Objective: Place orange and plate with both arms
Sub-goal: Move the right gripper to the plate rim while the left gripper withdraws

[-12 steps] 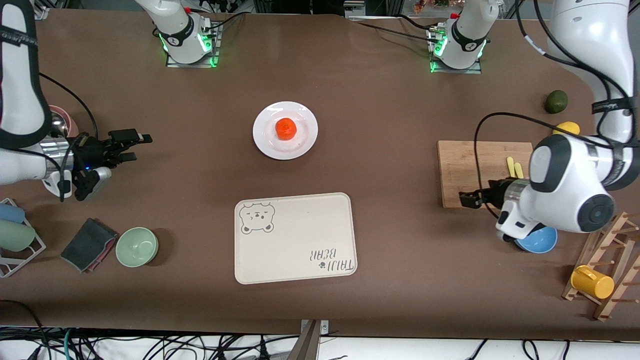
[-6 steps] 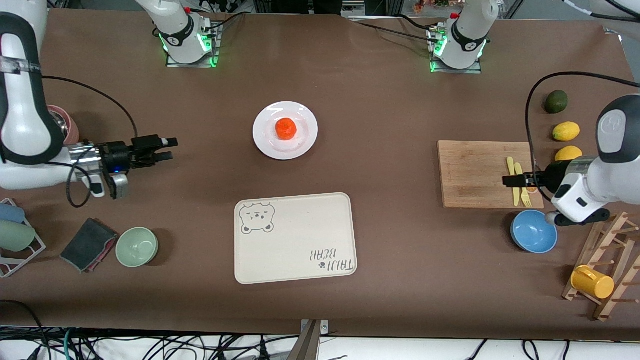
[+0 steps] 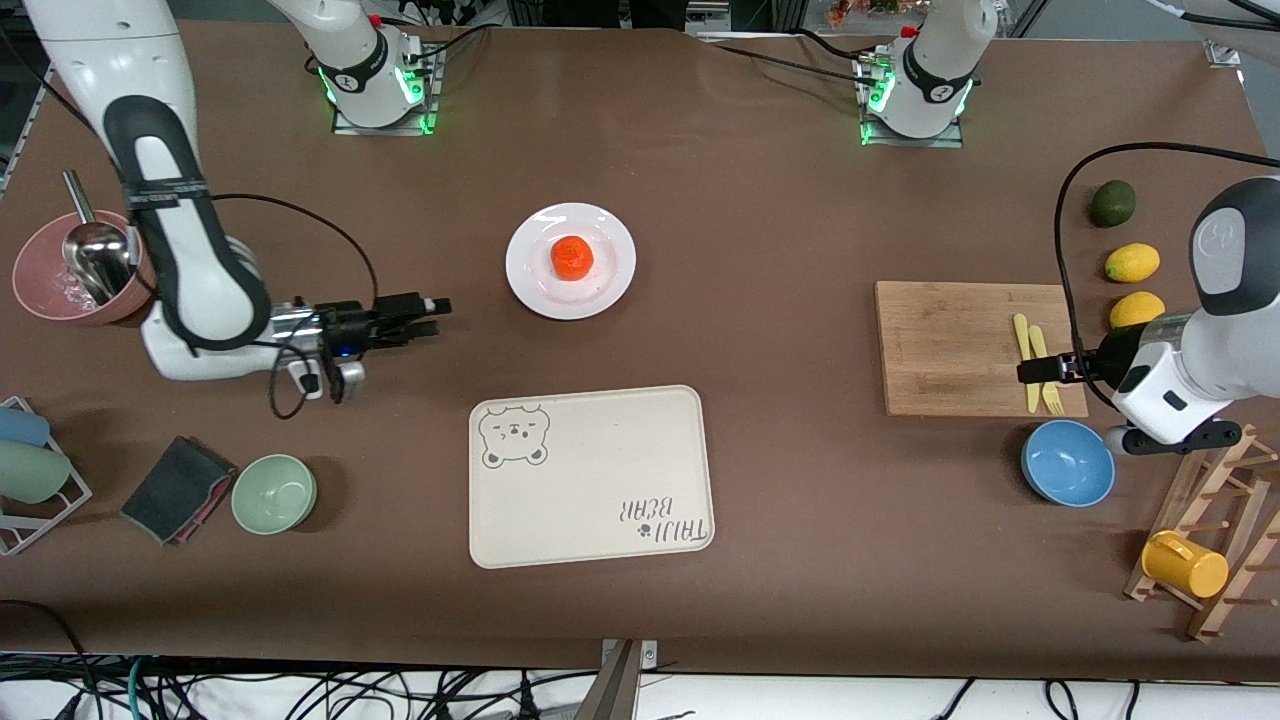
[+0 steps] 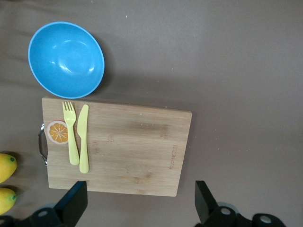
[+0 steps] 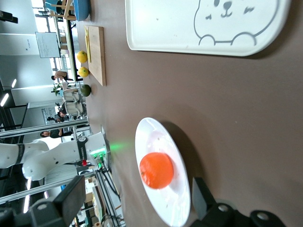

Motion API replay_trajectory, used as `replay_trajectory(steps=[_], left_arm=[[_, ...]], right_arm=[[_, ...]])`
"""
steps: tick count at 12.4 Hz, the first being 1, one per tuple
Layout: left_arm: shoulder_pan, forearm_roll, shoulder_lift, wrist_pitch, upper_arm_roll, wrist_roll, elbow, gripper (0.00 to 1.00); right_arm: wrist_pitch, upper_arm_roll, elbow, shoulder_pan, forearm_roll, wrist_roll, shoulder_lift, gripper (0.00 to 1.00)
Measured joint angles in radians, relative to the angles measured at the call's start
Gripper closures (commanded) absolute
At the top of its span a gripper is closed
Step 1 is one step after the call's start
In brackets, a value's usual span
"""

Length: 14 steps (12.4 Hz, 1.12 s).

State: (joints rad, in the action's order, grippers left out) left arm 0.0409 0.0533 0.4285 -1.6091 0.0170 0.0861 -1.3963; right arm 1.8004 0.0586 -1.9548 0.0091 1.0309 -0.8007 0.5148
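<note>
My right gripper goes to the white plate next and closes on the plate's rim (image 3: 511, 281) (image 5: 177, 223) at the side that faces the right arm.
The orange (image 3: 572, 257) sits in the middle of the white plate (image 3: 612, 287) at the table's centre, nearer the robots' bases than the cream bear tray. My right gripper (image 3: 436, 314) is open and empty, low over the table, beside the plate toward the right arm's end and pointing at it. In the right wrist view the orange (image 5: 156, 170) and plate (image 5: 160, 137) lie just ahead of my right gripper (image 5: 137, 201). My left gripper (image 3: 1026, 372) is open and empty over the wooden cutting board (image 3: 950, 345); it also shows in the left wrist view (image 4: 139, 203).
Cream bear tray (image 3: 590, 476) lies nearer the camera than the plate. A yellow fork and knife (image 3: 1036, 365) lie on the board; a blue bowl (image 3: 1067, 463), two lemons (image 3: 1132, 263), a dark green fruit (image 3: 1111, 203), a rack with a yellow mug (image 3: 1185, 564). Green bowl (image 3: 274, 493), cloth (image 3: 175, 488), pink bowl (image 3: 60, 280).
My right gripper has swung across the table toward the plate. My left arm has drawn back toward its end of the table, uncovering the lemons and the blue bowl.
</note>
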Motion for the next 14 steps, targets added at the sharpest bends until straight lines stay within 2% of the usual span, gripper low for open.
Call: replay_trajectory(steps=[4,5,8,11,14], left_arm=[[-0.002,-0.021,-0.052,-0.048,-0.013,0.0,-0.022,0.0],[-0.005,-0.022,-0.09,-0.091,-0.024,0.0,-0.055,0.0],[-0.039,-0.022,-0.288,-0.265,-0.034,0.0,-0.257,0.0],[-0.055,-0.022,-0.457,-0.199,-0.037,0.0,-0.405,0.0],[-0.072,-0.033,-0.502,-0.118,-0.039,0.0,-0.45,0.0]], right_arm=[[0.132,0.06,-0.136,0.001,0.108,-0.122,-0.003,0.0],[0.161,0.075,-0.176,0.002,0.138,-0.16,-0.008,0.0],[0.195,0.09,-0.276,0.002,0.169,-0.218,-0.044,0.0],[0.203,0.09,-0.333,0.001,0.188,-0.249,-0.08,0.0],[0.239,0.101,-0.377,0.001,0.258,-0.319,-0.081,0.01]])
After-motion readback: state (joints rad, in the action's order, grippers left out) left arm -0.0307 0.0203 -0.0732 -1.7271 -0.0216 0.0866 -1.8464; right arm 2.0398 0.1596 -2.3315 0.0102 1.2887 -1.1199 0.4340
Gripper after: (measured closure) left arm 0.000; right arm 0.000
